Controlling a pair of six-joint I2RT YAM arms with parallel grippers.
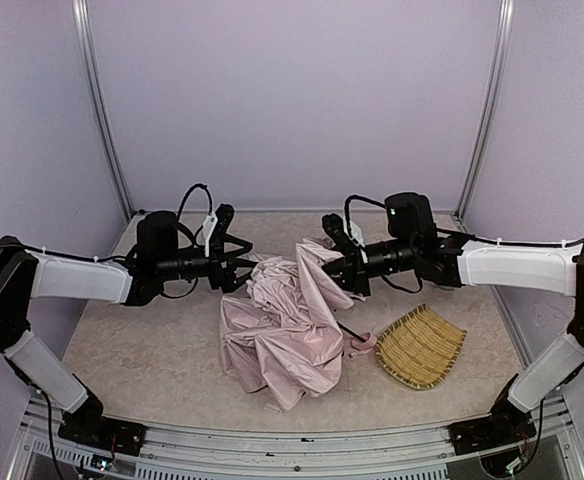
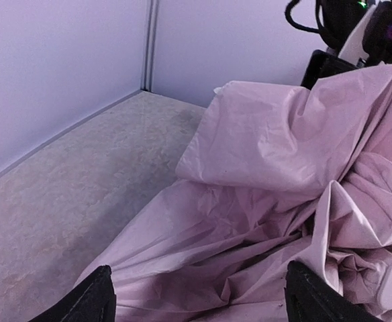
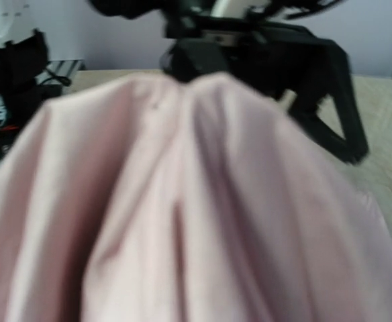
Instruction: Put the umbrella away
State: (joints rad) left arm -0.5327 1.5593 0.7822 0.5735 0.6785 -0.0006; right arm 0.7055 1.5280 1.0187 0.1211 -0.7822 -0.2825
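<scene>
A fold of bunched fabric is held in my right gripper, so my left gripper will move back while my right gripper lowers the fabric toward the table.
The umbrella [image 1: 282, 335] lies crumpled mid-table, pale pink fabric outward, its thin black shaft [image 1: 351, 329] and small pink handle [image 1: 364, 344] poking out on the right. My right gripper [image 1: 334, 268] is shut on a fold of the fabric and holds it raised. In the right wrist view the umbrella [image 3: 182, 215] fills the picture and hides my own fingers. My left gripper [image 1: 244, 272] stands open at the heap's upper left. In the left wrist view its black fingertips [image 2: 92, 300] stand wide apart, with the umbrella [image 2: 270, 174] bunched between and beyond them.
A woven straw tray [image 1: 422, 346] lies right of the umbrella, near the handle. Pale walls with metal corner posts close the table at the back and both sides. Bare tabletop [image 2: 68, 194] stretches left of the fabric.
</scene>
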